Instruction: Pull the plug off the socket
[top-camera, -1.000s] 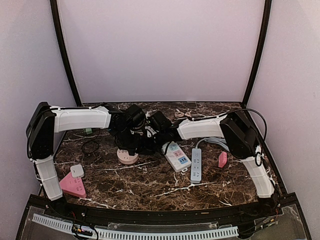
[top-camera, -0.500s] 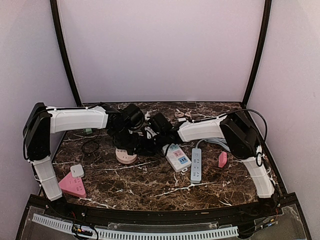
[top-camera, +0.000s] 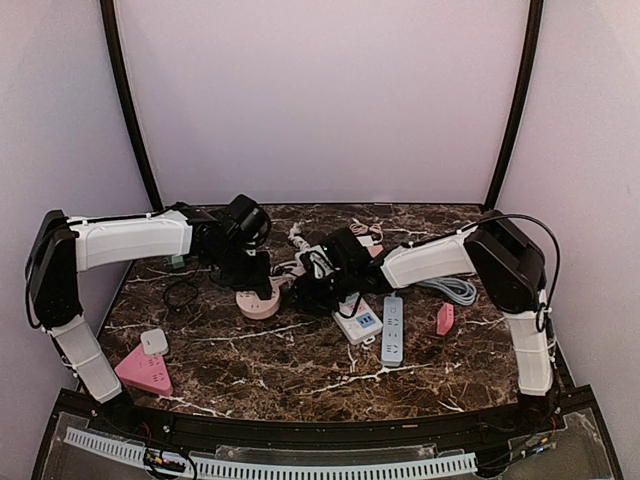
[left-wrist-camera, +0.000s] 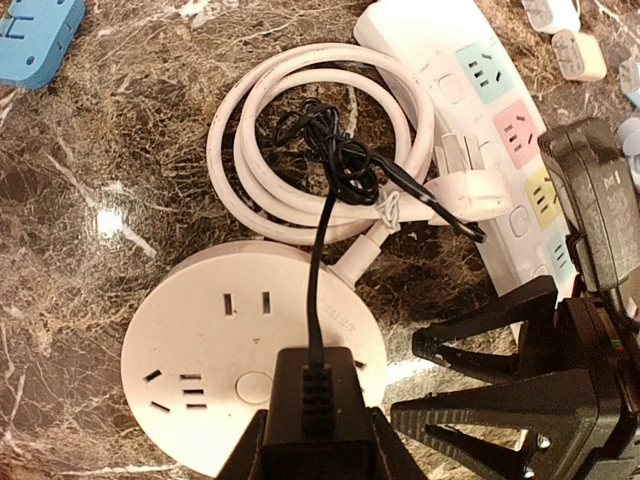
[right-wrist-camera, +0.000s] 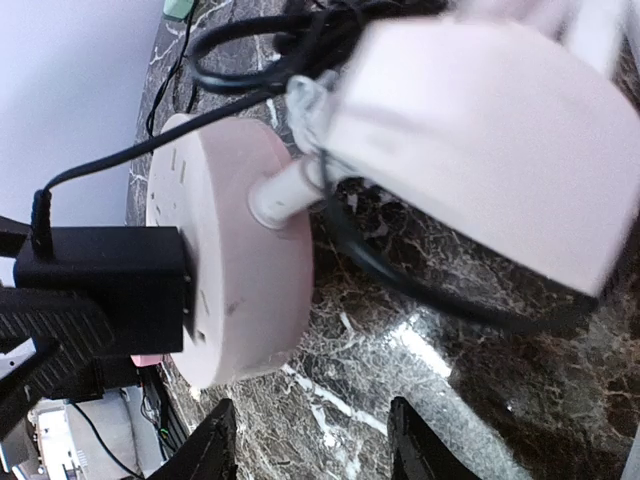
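Observation:
I have only table between my right gripper's fingers, so it should move in and grip the socket's side (right-wrist-camera: 268, 325) before my left gripper pulls the plug.
A round pale pink socket (top-camera: 258, 304) hangs just above the marble table, left of centre. A black plug (left-wrist-camera: 315, 395) with a thin black cord stands against the socket's (left-wrist-camera: 215, 360) top face; I cannot tell whether its pins are still in. My left gripper (left-wrist-camera: 315, 452) is shut on the plug's two sides and sits over the socket in the top view (top-camera: 251, 279). My right gripper (right-wrist-camera: 312, 440) is open beside the socket's (right-wrist-camera: 245, 270) rim, with only bare table between its fingers. It also shows low on the right in the left wrist view (left-wrist-camera: 408, 378).
The socket's white cable (left-wrist-camera: 320, 140) lies coiled behind it, with the plug's black cord bunched on top. A white power strip (top-camera: 358, 320) with coloured outlets and a grey strip (top-camera: 392, 330) lie to the right. A pink triangular block (top-camera: 145, 370) sits at the front left.
The right gripper's jaws have spread apart and come off the socket. Both arms have shifted, the left elbow swinging further left, while the left gripper keeps its hold on the plug.

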